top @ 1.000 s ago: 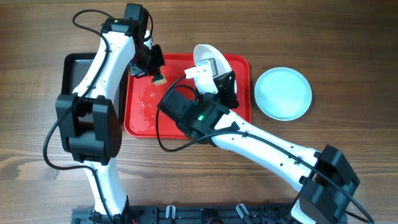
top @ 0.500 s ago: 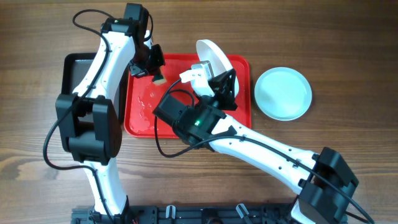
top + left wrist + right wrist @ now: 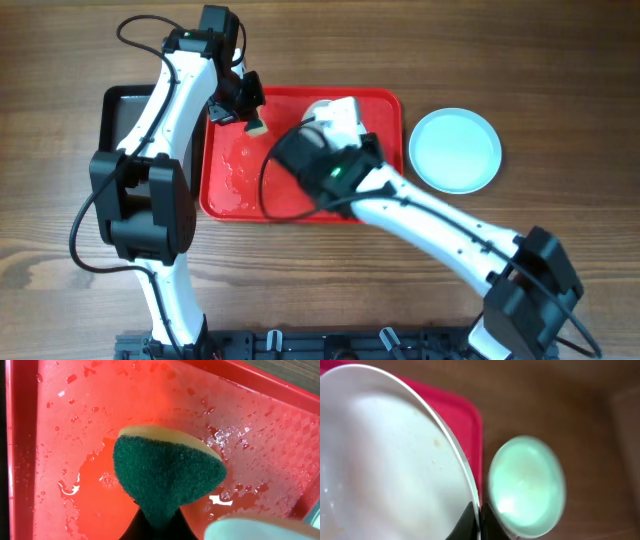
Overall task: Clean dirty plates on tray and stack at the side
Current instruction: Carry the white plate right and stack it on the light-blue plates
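Next, my right gripper lets go of the cream-white plate on top of the pale aqua plate (image 3: 455,150) (image 3: 527,487) beside the red tray.
My right gripper (image 3: 479,521) is shut on the rim of a cream-white plate (image 3: 385,460), held tilted over the red tray (image 3: 466,416); specks of dirt dot its face. In the overhead view the right wrist (image 3: 338,120) hides that plate. A pale aqua plate (image 3: 455,150) lies flat on the table right of the tray (image 3: 230,195), also in the right wrist view as the aqua plate (image 3: 527,485). My left gripper (image 3: 159,529) is shut on a green-and-yellow sponge (image 3: 167,475) just above the tray's wet floor (image 3: 75,435). A blurred pale plate rim (image 3: 260,529) shows at that view's bottom right.
A black rectangular tray (image 3: 113,110) sits left of the red one, partly under the left arm. Water pools on the red tray's left half. The right arm lies diagonally across the table's front right. Bare wooden table surrounds the trays.
The right wrist has moved down toward the tray, so the white plate that stood on edge is now covered by it overhead. The left arm and sponge have stayed put.
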You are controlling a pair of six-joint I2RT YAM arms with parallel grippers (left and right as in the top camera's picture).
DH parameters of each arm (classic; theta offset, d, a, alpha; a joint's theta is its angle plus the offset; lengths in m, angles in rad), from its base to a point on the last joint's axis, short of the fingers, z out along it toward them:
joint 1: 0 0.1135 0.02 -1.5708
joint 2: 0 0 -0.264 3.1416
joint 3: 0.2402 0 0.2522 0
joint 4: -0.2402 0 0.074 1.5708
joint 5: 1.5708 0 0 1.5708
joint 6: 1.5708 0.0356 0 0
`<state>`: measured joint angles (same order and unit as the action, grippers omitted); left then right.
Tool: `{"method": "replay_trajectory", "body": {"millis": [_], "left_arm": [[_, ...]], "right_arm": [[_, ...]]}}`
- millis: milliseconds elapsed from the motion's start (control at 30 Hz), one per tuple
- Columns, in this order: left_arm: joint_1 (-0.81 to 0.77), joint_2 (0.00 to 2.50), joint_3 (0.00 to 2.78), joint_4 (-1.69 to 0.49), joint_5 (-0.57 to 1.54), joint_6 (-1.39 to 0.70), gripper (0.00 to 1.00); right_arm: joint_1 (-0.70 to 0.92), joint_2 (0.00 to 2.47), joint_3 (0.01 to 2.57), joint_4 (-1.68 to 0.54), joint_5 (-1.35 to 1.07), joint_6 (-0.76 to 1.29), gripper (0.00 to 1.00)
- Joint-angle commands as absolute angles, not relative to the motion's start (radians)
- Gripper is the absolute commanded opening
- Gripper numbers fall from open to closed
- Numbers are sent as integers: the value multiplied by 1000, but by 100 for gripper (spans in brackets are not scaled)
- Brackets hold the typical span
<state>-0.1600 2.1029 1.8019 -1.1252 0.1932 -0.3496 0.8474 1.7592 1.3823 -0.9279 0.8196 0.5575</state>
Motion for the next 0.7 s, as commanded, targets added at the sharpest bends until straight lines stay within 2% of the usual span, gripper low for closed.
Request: {"method": "replay_trajectory", "body": {"millis": [0, 133, 333, 667], "left_arm": [[-162, 2116, 1797, -1122, 212, -359, 4], [-162, 2116, 1797, -1123, 212, -359, 4], [-162, 2116, 1797, -1123, 212, -359, 4], [-162, 2116, 1797, -1123, 212, -359, 4]], "right_arm": [[741, 1725, 1382, -928, 515, 583, 4], [596, 1698, 1382, -915, 313, 503, 4], [390, 1619, 1382, -885, 143, 439, 4], [-6, 1584, 1348, -884, -2, 364, 5]]}}
